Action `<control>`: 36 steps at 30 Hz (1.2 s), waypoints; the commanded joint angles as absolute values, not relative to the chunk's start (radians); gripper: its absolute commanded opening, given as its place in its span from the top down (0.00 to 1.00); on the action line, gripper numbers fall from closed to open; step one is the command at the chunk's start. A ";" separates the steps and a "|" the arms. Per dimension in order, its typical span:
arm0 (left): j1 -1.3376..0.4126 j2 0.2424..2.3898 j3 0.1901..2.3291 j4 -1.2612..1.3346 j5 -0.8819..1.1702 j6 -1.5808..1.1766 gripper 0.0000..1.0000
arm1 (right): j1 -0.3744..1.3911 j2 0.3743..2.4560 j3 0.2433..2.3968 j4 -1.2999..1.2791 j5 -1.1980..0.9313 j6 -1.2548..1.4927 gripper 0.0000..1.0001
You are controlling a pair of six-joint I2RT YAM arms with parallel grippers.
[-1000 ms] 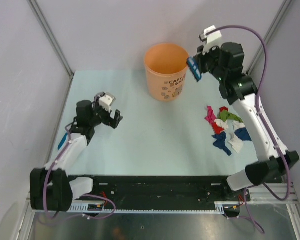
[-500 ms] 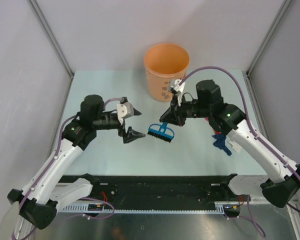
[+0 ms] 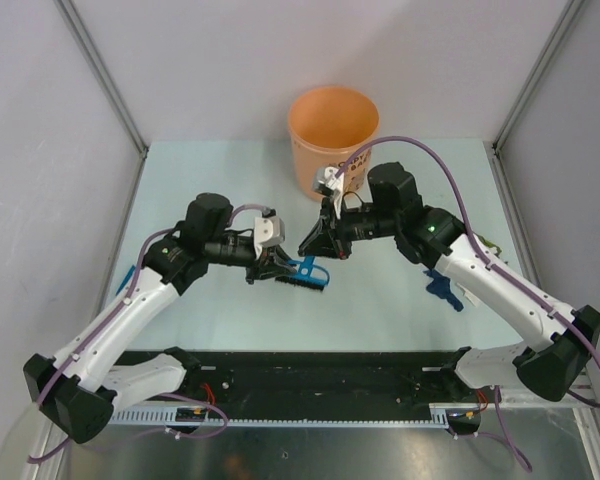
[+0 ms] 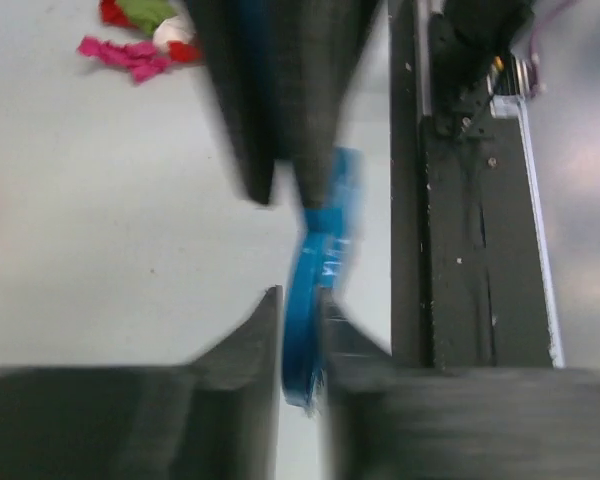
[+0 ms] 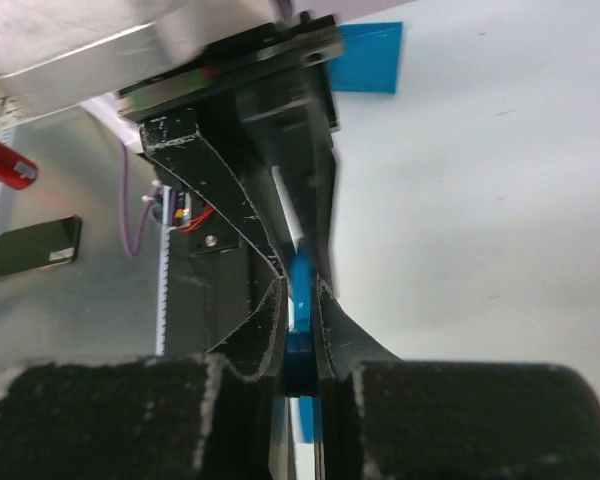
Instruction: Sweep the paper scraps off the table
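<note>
My left gripper is busy with the brush while the blue dustpan lies unheld. Next, my right gripper takes the brush's handle (image 3: 307, 263) again and carries it alone.
The small blue brush (image 3: 307, 273) hangs above the middle of the table (image 3: 230, 180), held from both sides. My left gripper (image 3: 283, 268) is shut on one end and my right gripper (image 3: 316, 247) is shut on the other. In the left wrist view the brush (image 4: 315, 290) stands edge-on in my left gripper (image 4: 298, 300), with the right gripper's fingers (image 4: 310, 110) above it. The right wrist view shows the brush (image 5: 301, 275) pinched in my right gripper (image 5: 300, 288). Paper scraps (image 4: 135, 50) lie on the table; my right arm hides most of them in the top view, leaving a blue one (image 3: 442, 287) showing.
The orange bucket (image 3: 332, 125) stands at the back centre of the table. A blue dustpan (image 5: 365, 60) lies flat on the table's left side. The black rail (image 3: 310, 375) runs along the near edge. Grey walls close in the left, back and right.
The right arm brought the brush down from beside the bucket to the table's middle. The left arm reached in from the left and its jaws, open before, have closed on the brush.
</note>
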State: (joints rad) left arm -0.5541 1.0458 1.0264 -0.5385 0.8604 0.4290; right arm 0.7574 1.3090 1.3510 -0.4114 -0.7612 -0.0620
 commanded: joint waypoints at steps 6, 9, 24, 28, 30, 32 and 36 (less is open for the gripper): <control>-0.560 1.015 1.040 -0.538 0.919 0.454 1.00 | 0.749 1.299 1.342 -0.301 -0.721 0.072 0.44; -0.558 1.015 1.072 -0.528 0.922 0.414 1.00 | 0.746 1.247 1.217 -0.055 -0.676 0.202 0.29; -0.557 1.020 1.055 -0.482 0.957 0.371 1.00 | 0.753 1.077 0.982 0.236 -0.671 0.293 0.69; -0.555 1.014 1.057 -0.477 0.950 0.364 1.00 | 0.752 1.088 0.982 0.222 -0.650 0.293 1.00; -0.552 1.014 1.055 -0.477 0.933 0.365 1.00 | 0.752 1.082 0.982 0.203 -0.628 0.282 1.00; -0.552 1.020 1.058 -0.476 0.849 0.354 0.70 | 0.753 1.068 0.982 0.171 -0.551 0.272 1.00; -0.552 1.034 1.071 -0.480 0.345 0.365 0.00 | 0.765 1.029 0.982 0.059 -0.304 0.223 1.00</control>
